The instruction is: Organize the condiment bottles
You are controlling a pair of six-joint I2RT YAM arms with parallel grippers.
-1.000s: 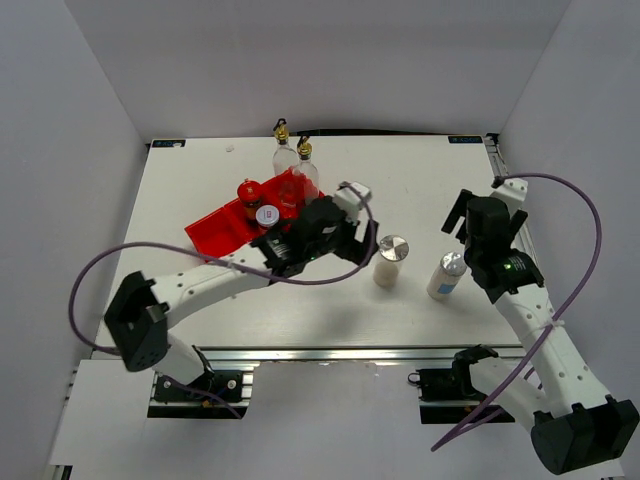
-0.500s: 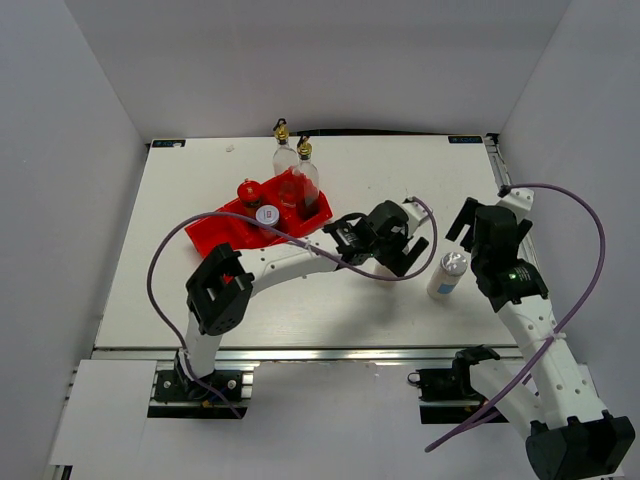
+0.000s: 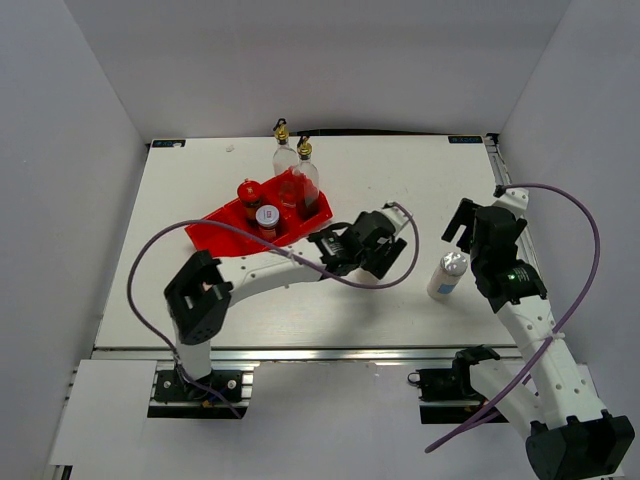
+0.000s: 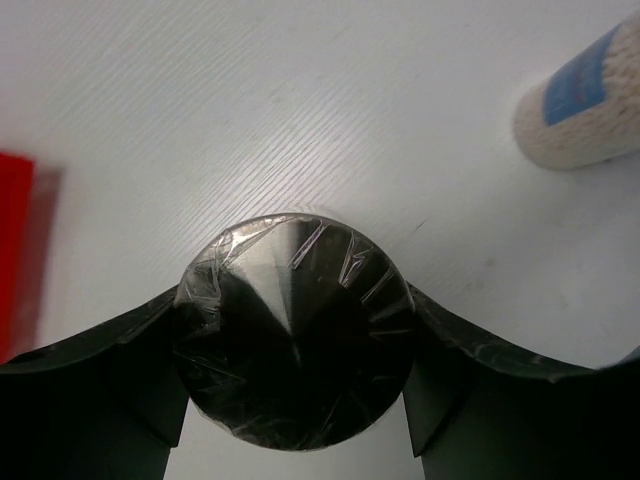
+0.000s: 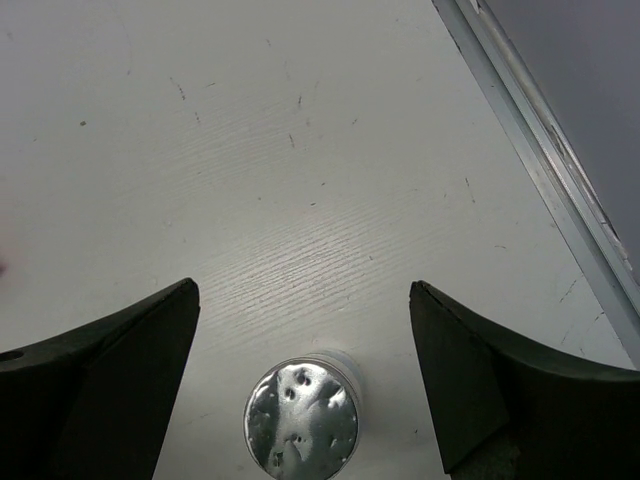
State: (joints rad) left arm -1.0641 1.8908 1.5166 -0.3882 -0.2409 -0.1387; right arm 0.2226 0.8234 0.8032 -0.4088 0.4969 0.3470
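Note:
I need to put the silver-lidded shaker down in the red tray's empty end slot (image 3: 219, 240) beside the red-lidded jar with my left gripper.
My left gripper (image 3: 372, 246) is shut on a silver-lidded shaker (image 4: 293, 345), its fingers (image 4: 120, 370) pressed against both sides of the wrapped lid; in the top view the gripper hides this shaker. A second white shaker (image 3: 447, 276) stands at the right and also shows in the left wrist view as a shaker (image 4: 585, 100). My right gripper (image 5: 302, 290) hangs open above that shaker's holed lid (image 5: 302, 420), not touching it. A third shaker (image 3: 266, 217), a red-lidded jar (image 3: 249, 190) and a glass bottle (image 3: 305, 176) stand in the red tray (image 3: 212, 232). Another glass bottle (image 3: 283, 151) stands in the tray too.
The red tray's edge (image 4: 15, 250) shows at the left of the left wrist view. The table's right rail (image 5: 540, 160) runs close to the right-hand shaker. A purple cable (image 3: 250, 235) loops over the left arm near the tray.
My left gripper swung right from the tray, came down over the middle shaker and closed on its lid, then shifted slightly left. The right arm barely moved.

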